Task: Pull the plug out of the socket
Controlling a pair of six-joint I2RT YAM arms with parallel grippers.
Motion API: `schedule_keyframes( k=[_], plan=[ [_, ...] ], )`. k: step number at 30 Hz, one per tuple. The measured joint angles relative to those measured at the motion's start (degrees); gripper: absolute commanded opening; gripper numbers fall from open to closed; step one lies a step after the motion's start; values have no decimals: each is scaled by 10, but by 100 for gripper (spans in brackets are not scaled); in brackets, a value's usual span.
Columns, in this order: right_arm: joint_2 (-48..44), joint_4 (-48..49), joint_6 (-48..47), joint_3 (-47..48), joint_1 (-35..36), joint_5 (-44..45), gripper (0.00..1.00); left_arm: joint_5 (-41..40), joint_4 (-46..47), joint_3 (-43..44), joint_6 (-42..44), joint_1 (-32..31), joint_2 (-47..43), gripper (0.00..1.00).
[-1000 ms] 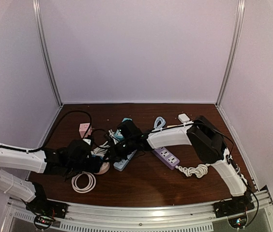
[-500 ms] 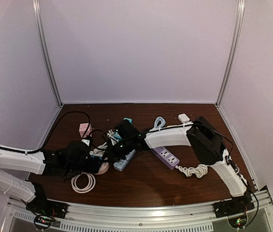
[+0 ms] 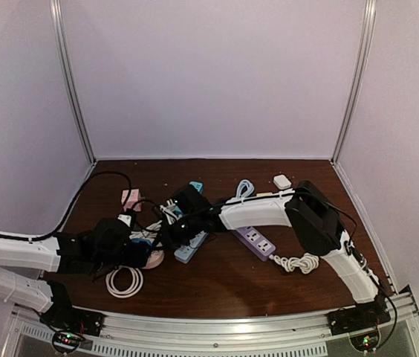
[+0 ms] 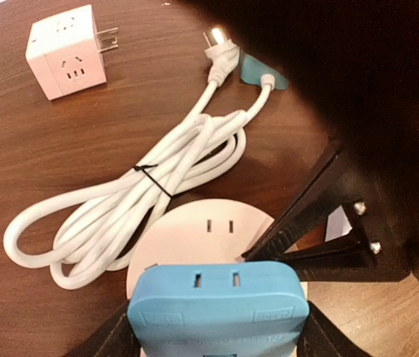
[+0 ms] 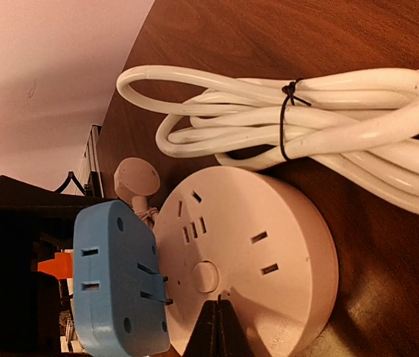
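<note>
Next, I release the blue plug with my left gripper on the table (image 3: 106, 233) beside the tied white cord's looped end.
A blue plug (image 4: 217, 309) is gripped between the fingers of my left gripper (image 4: 217, 331), just above a round white socket (image 4: 209, 230). In the right wrist view the blue plug (image 5: 117, 279) stands tilted off the round socket (image 5: 269, 253), and its two metal prongs (image 5: 154, 286) show bare beside the socket's edge. My right gripper (image 5: 217, 306) is shut, its tips pressed on the socket's top face. In the top view the left gripper (image 3: 124, 242) and the right gripper (image 3: 166, 236) meet over the socket (image 3: 154, 258).
A tied white cord (image 4: 143, 193) lies beside the socket, with a pink cube adapter (image 4: 65, 52) beyond it. A purple power strip (image 3: 254, 239), a blue strip (image 3: 189, 249), a white coil (image 3: 125, 281) and a second coil (image 3: 299, 262) lie around.
My left arm has moved slightly to the left with the blue plug, still just above the round socket. My right gripper has stayed pressed on the socket.
</note>
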Motion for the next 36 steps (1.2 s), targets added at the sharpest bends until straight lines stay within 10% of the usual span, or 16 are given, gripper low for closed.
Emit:
schedule_keyframes(
  k=[14,27,36],
  plan=[
    [5,-7,-11,5,3,2,2,-45,80,-8,9,1,-73,32],
    [-35,-17,-12,-26,-6,28,13,-139,-130,54,-73,2,-121,33],
    [-144,-42,-50,-37,-25,110,60,-136,-262,148,-136,70,-94,33]
  ],
)
